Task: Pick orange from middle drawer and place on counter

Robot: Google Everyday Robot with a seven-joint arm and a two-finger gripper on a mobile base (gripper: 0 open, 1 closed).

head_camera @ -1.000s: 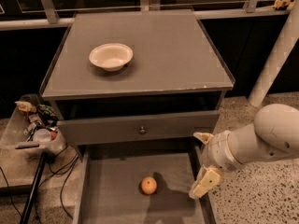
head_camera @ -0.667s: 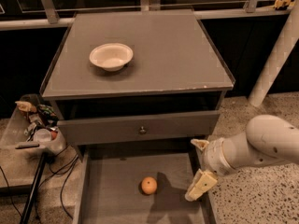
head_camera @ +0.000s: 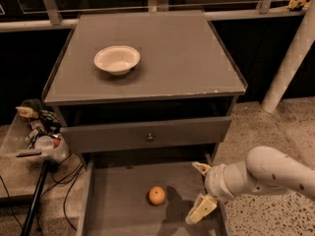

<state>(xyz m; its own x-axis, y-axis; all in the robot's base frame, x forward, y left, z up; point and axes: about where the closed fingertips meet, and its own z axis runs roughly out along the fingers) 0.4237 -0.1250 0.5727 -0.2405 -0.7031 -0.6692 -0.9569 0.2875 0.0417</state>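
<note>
The orange in the open middle drawer is my gripper's next stop, and my gripper needs to close around the orange's middle [head_camera: 156, 195] there.
The orange [head_camera: 157, 195] lies on the bare floor of the pulled-out middle drawer [head_camera: 113, 205], near its centre. My gripper [head_camera: 201, 191] hangs over the drawer's right side, a short way right of the orange and not touching it. Its two pale fingers [head_camera: 201, 210] stand spread apart with nothing between them. The counter [head_camera: 172, 58] is the grey cabinet top above, with a chipped spot at its front right corner.
A white bowl [head_camera: 117, 59] sits on the counter's left half. A closed grey drawer front with a small knob [head_camera: 149, 137] is just above the open drawer. A cluttered tray [head_camera: 37, 136] and cables stand at the left; a white post [head_camera: 290, 58] at the right.
My arm has moved left and lower, bringing the gripper from the drawer's right edge in over the drawer, closer to the orange. The orange has not moved.
</note>
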